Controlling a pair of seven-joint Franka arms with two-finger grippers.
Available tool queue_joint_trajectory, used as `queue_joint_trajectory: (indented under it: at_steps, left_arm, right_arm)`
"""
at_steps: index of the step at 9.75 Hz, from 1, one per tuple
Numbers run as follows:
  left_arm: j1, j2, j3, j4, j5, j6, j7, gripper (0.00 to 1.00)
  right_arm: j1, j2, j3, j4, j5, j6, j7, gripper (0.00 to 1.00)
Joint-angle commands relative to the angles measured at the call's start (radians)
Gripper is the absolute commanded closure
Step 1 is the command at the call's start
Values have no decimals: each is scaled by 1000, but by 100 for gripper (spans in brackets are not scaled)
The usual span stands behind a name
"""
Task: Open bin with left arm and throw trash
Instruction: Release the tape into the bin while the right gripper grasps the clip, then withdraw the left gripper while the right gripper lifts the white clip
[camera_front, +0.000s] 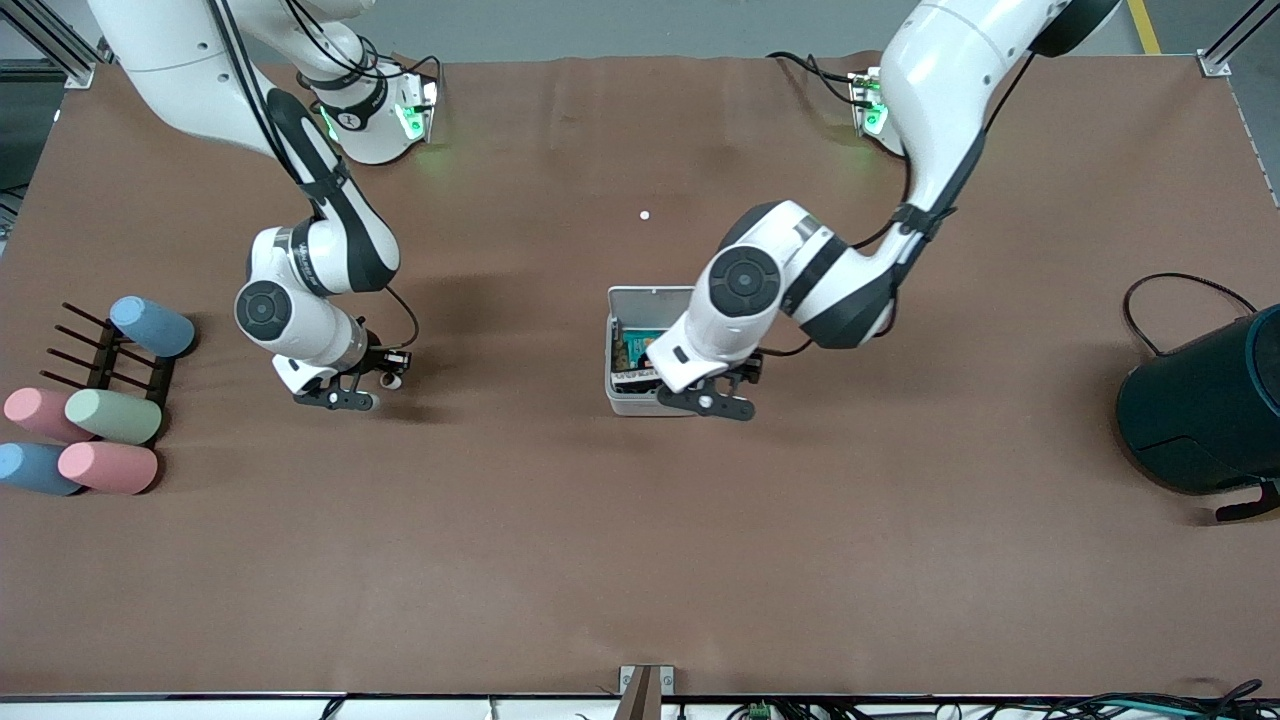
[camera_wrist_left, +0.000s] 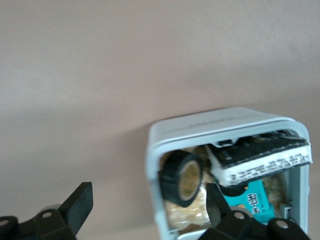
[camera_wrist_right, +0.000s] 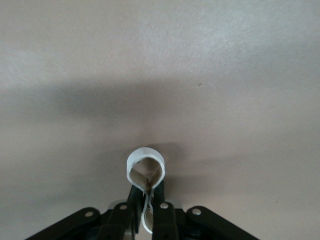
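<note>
My right gripper has the white clip above the bare table. It will let go of it inside the bin (camera_front: 631, 353), next to the black shiny wrapper.
The bin (camera_front: 627, 398) stands mid-table, open, with its hinged lid flipped up at the back. In the left wrist view the bin (camera_wrist_left: 154, 165) holds a black tape roll (camera_wrist_left: 181, 177), a black shiny wrapper (camera_wrist_left: 260, 152) and a teal packet. My left gripper (camera_front: 712, 398) hovers over the bin's near edge. It is open (camera_wrist_left: 150, 212) and empty. My right gripper (camera_front: 345, 393) is low over bare table toward the right arm's end. It is shut (camera_wrist_right: 149, 202) on a white looped clip (camera_wrist_right: 145, 167), which sticks out past the fingertips.
Several pastel cylinders (camera_front: 110, 440) and a black rack (camera_front: 105, 360) lie at the right arm's end. A big dark teal cylinder (camera_front: 1205, 405) with a black cable lies at the left arm's end. A small white speck (camera_front: 644, 215) lies between the bin and the bases.
</note>
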Motion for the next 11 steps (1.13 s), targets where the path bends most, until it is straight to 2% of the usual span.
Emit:
queue_joint_trajectory:
  at_steps: [1,2,3,5,8,9,10,11]
  left_arm:
    - [121,-168,-7,-12,-1,-123,7,0]
    - [198,-228,-12,-12,-3,-164,11,0]
    - [261,-271,-18,-4,-3,-222,40,0]
    - [380,-304,-15,82,-1,-385,207,0]
    - [517,-391,-12,87,-27,-482,309,0]
    - [516,-416,18,80,-69,-481,326,0]
    - [472,-420,99,79,-121,-476,330,0]
    - [444,-434,190,80,-221,-459,315,0]
  right_arm:
    - [-5,-118,22,126,25,-287,135,100]
    - [18,-116,43,267,101,-430,225,100]
    - [59,-112,46,373,148,-518,333,100]
    - [197,-96,46,484,153,-530,585,100]
    - [346,77,45,697,185,-522,1023,100]
    - [385,107,43,713,180,-472,1095,100]
    - [407,111,43,715,183,-386,1155,100]
    - [421,128,43,715,182,-346,1226,99]
